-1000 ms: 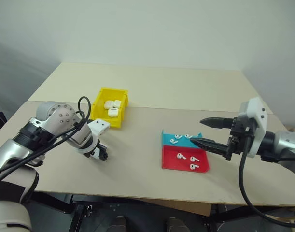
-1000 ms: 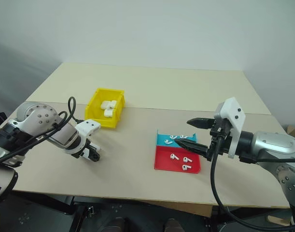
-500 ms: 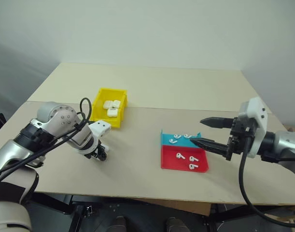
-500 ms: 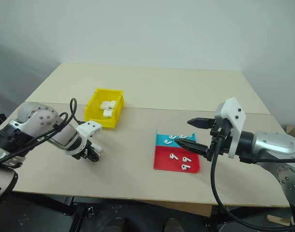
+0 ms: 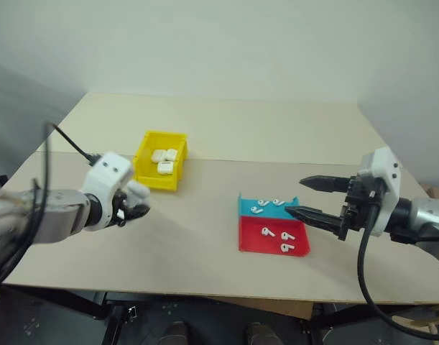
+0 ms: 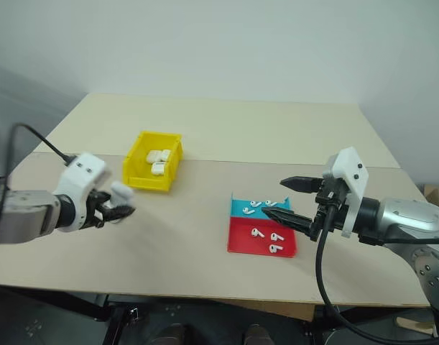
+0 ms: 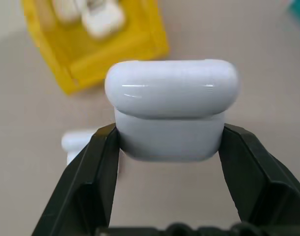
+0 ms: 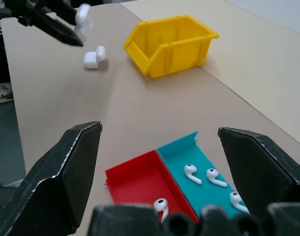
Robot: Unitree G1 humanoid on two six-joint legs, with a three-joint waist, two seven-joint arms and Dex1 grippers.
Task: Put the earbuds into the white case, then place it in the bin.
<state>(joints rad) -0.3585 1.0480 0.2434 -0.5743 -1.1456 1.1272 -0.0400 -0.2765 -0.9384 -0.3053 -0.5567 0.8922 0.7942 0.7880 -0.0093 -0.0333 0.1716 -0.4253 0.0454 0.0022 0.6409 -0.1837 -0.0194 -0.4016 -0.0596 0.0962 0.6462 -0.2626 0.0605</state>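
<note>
The round head of the earbud (image 5: 265,231) (image 8: 160,202) closest to the yellow bin in the tray's red half is the next thing my right gripper will close on.
My left gripper (image 7: 172,135) is shut on the white case (image 7: 172,110), pinching the sides of its lower body. It holds the case (image 5: 138,192) above the table's left part, just in front of the yellow bin (image 5: 158,180). The bin holds three more white cases (image 5: 164,161). Several earbuds (image 5: 269,232) lie in a flat tray, some on its teal half (image 5: 246,204) and some on its red half (image 5: 251,242). My right gripper (image 5: 294,196) hangs open beside the tray's right edge, above the table, with nothing between its fingers (image 8: 66,167).
Another white case (image 8: 94,57) lies on the table below my left gripper, close to the bin's front corner. The table runs wide and bare behind the bin and the tray, up to a plain wall.
My left gripper closed on the white case, rose off the table with it and swung from pointing down to slanting down. The right arm stayed still.
</note>
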